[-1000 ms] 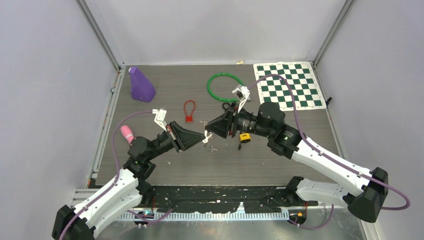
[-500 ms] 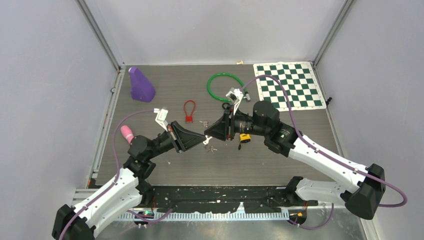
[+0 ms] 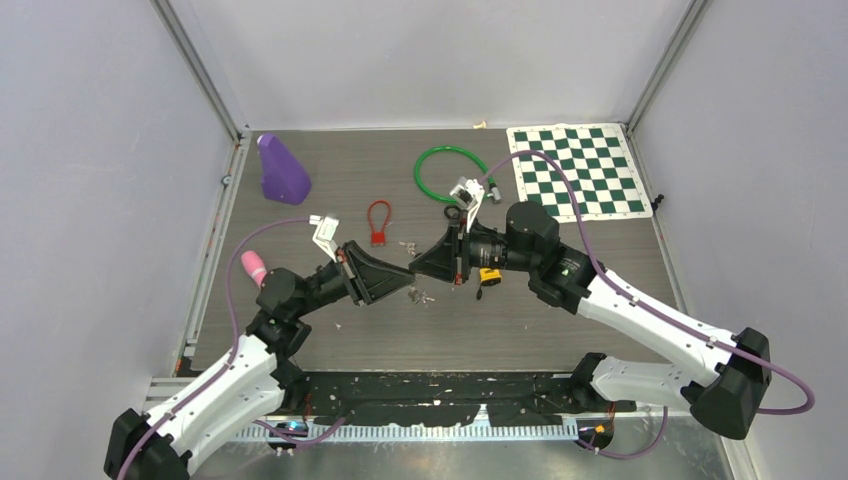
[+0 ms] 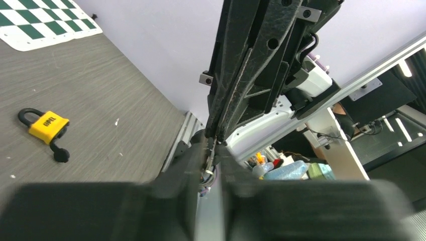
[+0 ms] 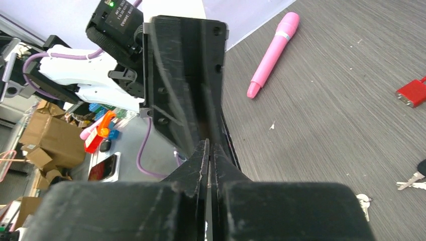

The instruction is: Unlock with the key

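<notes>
My left gripper has the silver key slanting across its fingers, so while my right gripper steadies the key, my left gripper next opens and takes its head (image 4: 206, 175) in line.
A small silver key (image 4: 207, 163) with a ring sits between the tips of my left gripper (image 3: 407, 284), which is opening above the table's middle. My right gripper (image 3: 416, 269) meets it tip to tip. Its pads stand almost together, and no key shows between them in the right wrist view (image 5: 209, 163). From above the key is hidden between the two grippers. The yellow padlock (image 3: 489, 274) lies on the table under the right wrist; it also shows in the left wrist view (image 4: 47, 125).
A red padlock (image 3: 378, 238) with a cable loop lies left of centre, also seen in the right wrist view (image 5: 412, 93). Loose keys (image 3: 425, 296) lie below the tips. A green ring (image 3: 450, 172), chessboard mat (image 3: 578, 170), purple cone (image 3: 282, 170) and pink stick (image 3: 253, 265) lie around.
The right gripper has moved left and down until its tip meets the left gripper's tip. The silver key seen between them earlier is now covered.
</notes>
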Controlling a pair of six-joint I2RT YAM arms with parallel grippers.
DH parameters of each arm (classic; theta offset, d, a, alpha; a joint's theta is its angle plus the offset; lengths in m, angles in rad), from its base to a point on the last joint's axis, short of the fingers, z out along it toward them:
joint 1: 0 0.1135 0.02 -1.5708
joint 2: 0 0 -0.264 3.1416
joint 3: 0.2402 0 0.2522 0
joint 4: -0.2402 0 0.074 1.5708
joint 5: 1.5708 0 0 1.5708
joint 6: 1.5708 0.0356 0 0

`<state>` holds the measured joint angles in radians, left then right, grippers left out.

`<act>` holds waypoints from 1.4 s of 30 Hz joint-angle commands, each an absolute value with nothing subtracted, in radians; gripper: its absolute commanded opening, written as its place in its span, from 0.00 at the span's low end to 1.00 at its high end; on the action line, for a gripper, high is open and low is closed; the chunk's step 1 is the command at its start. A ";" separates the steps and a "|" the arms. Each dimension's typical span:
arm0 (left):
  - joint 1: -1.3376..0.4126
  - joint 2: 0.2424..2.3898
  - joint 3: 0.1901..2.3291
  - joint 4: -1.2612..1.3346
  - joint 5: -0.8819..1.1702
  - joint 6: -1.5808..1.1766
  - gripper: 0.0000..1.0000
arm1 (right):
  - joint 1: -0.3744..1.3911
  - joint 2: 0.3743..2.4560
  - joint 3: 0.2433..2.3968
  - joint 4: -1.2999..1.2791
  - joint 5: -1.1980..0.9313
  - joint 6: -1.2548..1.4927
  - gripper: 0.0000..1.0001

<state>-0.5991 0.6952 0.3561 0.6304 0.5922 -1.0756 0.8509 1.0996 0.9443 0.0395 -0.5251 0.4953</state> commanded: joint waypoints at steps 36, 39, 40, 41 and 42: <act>-0.635 0.777 0.446 0.743 0.574 -1.086 0.45 | 0.850 0.946 0.756 0.407 -0.314 0.678 0.05; -0.636 0.781 0.449 0.745 0.577 -1.088 0.39 | 0.850 0.942 0.746 0.422 -0.307 0.685 0.05; -0.638 0.781 0.449 0.745 0.577 -1.089 0.37 | 0.850 0.940 0.743 0.425 -0.305 0.688 0.05; -0.637 0.781 0.449 0.745 0.578 -1.088 0.35 | 0.850 0.939 0.742 0.426 -0.303 0.689 0.05; -0.637 0.782 0.448 0.744 0.577 -1.089 0.33 | 0.850 0.940 0.740 0.427 -0.303 0.690 0.05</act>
